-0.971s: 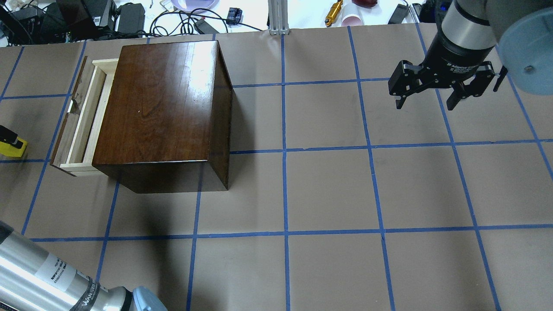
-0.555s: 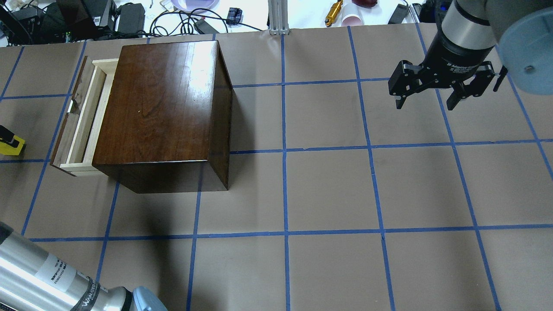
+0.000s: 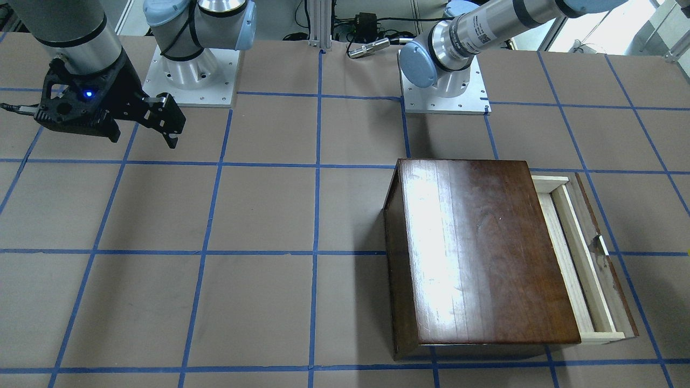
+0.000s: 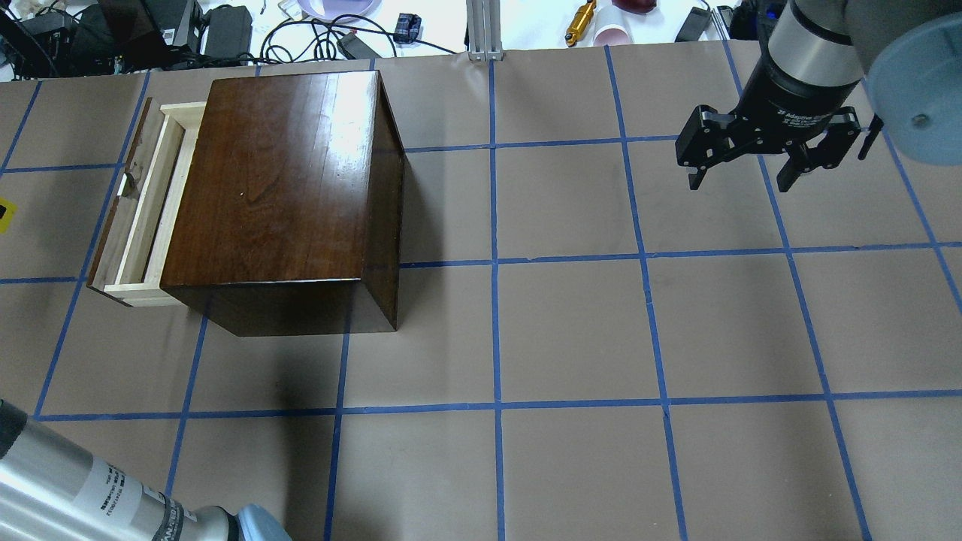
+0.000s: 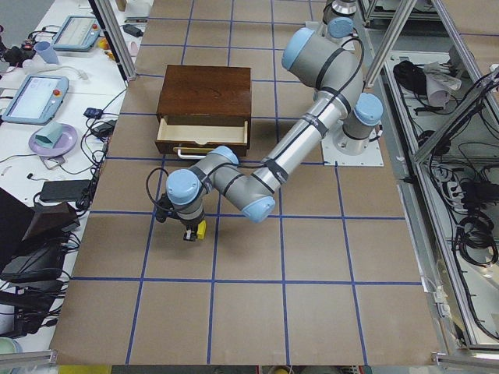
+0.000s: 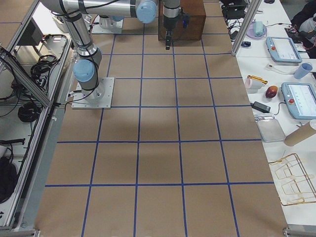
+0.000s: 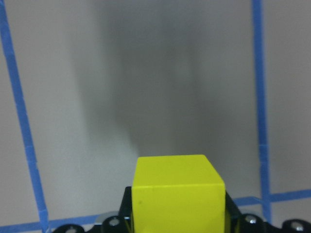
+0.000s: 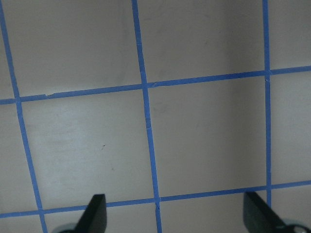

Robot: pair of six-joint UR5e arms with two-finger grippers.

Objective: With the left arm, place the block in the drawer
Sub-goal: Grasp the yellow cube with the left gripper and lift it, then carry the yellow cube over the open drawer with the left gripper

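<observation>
Next, my left gripper releases the yellow block above the pale drawer's bottom, beside the middle of the cabinet's edge [image 3: 564,248], and the block will drop in.
My left gripper [image 5: 187,231] is shut on the small yellow block [image 7: 177,191] and holds it a little above the table paper. The exterior left view shows the block [image 5: 199,229] about one grid square out from the drawer front. In the overhead view only a yellow sliver [image 4: 2,210] shows at the left edge. The drawer [image 4: 143,214] is pulled partly out of the dark-brown cabinet [image 4: 278,188]; its pale tray looks empty [image 5: 203,132]. My right gripper [image 4: 740,176] is open and empty, hovering far to the right.
The cabinet [image 3: 480,248] stands on the robot's left half of the brown paper with blue tape lines. Cables, cups and tablets lie on the white bench [image 4: 316,22] beyond the far edge. The left arm's forearm [image 4: 83,481] crosses the near left corner.
The left gripper with the yellow block has moved further left and toward the far side, almost out of the overhead view. The left forearm has shifted a little. The right arm has not moved.
</observation>
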